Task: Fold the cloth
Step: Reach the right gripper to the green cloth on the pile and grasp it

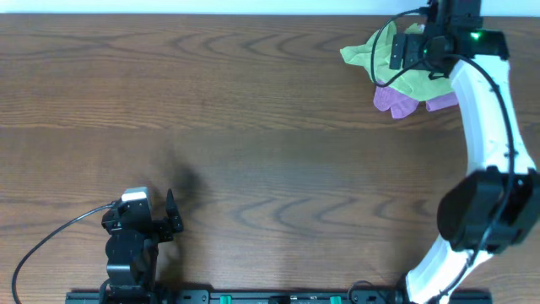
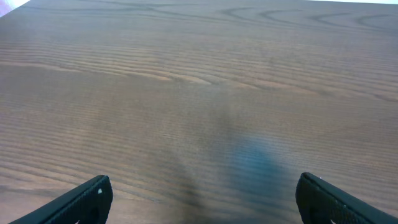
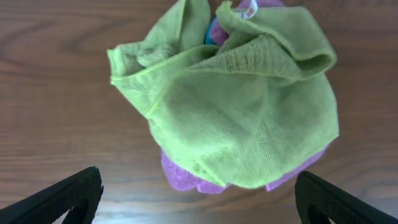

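Next, my right gripper goes down to the middle of the green cloth [image 1: 396, 74] [image 3: 202, 102] and closes there, between its near edge and the bit of blue.
A crumpled green cloth [image 1: 396, 63] lies in a heap at the far right of the table, on top of a purple cloth [image 1: 395, 101]. In the right wrist view the green cloth [image 3: 236, 112] fills the middle, with the purple cloth [image 3: 186, 177] showing under its near edge and a bit of blue at the top. My right gripper [image 3: 198, 196] is open and empty, above the heap with the fingers wide on either side. My left gripper [image 2: 202, 196] is open and empty over bare wood at the near left, also seen in the overhead view [image 1: 160, 221].
The brown wooden table [image 1: 253, 127] runs wide between the two arms. The white right arm [image 1: 485, 127] reaches from the near right edge to the far right corner. A black rail [image 1: 253, 296] runs along the near edge.
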`<state>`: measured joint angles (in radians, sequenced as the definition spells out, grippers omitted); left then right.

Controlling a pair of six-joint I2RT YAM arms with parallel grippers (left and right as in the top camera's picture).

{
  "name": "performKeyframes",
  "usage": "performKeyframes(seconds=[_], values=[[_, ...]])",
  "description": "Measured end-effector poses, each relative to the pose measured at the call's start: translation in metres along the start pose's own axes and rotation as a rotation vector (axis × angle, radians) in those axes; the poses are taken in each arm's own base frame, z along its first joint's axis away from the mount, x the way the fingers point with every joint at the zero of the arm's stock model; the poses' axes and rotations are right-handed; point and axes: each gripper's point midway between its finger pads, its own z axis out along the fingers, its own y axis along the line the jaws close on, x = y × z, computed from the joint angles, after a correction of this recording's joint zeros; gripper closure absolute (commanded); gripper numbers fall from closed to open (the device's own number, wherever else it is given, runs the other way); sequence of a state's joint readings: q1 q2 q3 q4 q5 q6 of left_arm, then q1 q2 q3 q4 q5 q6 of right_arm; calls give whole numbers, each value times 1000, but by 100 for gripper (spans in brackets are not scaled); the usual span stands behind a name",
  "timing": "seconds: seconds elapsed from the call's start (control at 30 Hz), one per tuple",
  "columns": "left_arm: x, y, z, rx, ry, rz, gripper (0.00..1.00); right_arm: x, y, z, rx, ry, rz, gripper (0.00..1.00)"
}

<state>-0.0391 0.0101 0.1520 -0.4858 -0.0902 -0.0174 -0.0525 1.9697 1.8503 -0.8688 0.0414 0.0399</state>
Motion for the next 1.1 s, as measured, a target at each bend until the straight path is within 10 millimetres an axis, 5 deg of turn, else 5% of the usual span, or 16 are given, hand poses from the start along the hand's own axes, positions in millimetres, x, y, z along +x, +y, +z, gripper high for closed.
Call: performKeyframes(seconds=[0.13, 0.43, 0.73, 1.0, 1.1], values=[[0, 0, 0, 0, 0, 0, 5, 3, 0, 13, 1, 16, 0, 1], [0, 0, 0, 0, 0, 0, 5, -39, 5, 30, -20, -152, 27, 1], [0, 0, 0, 0, 0, 0, 5, -1, 8, 110, -26, -21, 99, 1], [0, 0, 0, 0, 0, 0, 4, 3, 8, 114, -25, -7, 127, 4], [0, 0, 0, 0, 0, 0, 4, 2, 7, 109, -18, -9, 133, 13]])
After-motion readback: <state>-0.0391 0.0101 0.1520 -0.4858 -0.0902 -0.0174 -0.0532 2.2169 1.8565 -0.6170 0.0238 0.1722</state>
